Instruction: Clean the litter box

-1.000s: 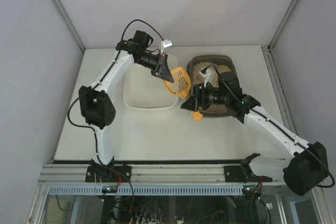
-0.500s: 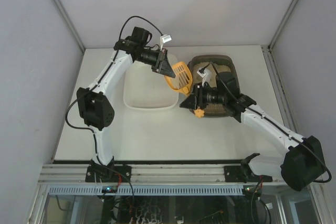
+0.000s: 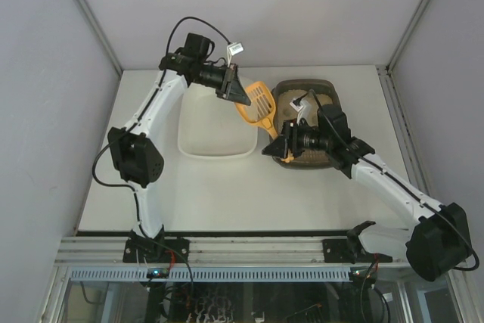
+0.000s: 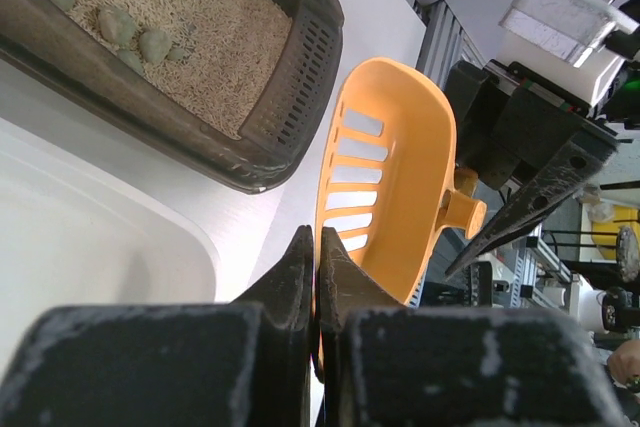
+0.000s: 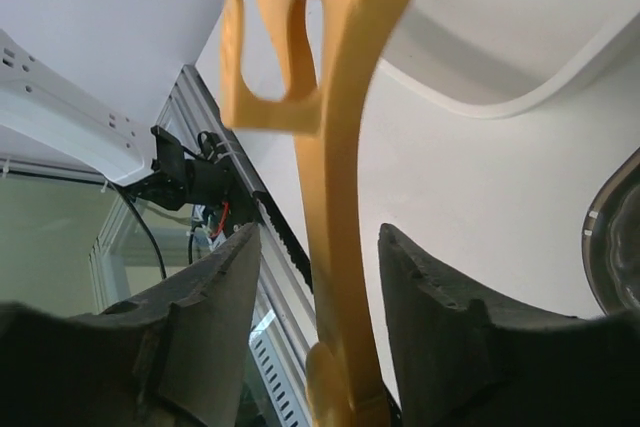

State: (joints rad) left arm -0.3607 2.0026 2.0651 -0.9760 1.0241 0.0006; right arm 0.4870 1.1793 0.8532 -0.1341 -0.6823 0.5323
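The robot's left gripper holds the scoop's rim at the end that must dig, so the right gripper should close on the scoop's handle point(image 5: 341, 247) and take over before scooping.
The litter box point(image 3: 327, 88) is a dark brown tray of beige litter with several grey clumps, at the back right; in the left wrist view the litter box point(image 4: 283, 87) fills the upper left. A yellow slotted scoop point(image 3: 259, 104) hangs in the air between it and the white tub point(image 3: 215, 141). My left gripper point(image 3: 245, 99) is shut on the scoop's point(image 4: 392, 172) rim, as the left gripper point(image 4: 316, 239) shows close up. My right gripper point(image 3: 269, 149) is open astride the scoop's handle point(image 5: 338, 197), with a gap on each side of the right gripper point(image 5: 320, 231).
The white tub point(image 4: 90, 247) looks bare inside and lies just left of the litter box. The aluminium rail point(image 3: 249, 247) runs along the table's near edge. Grey walls close in the back and both sides.
My left gripper has carried the scoop a little toward the back of the table. The right gripper has stayed around the handle's end, shifting slightly with it.
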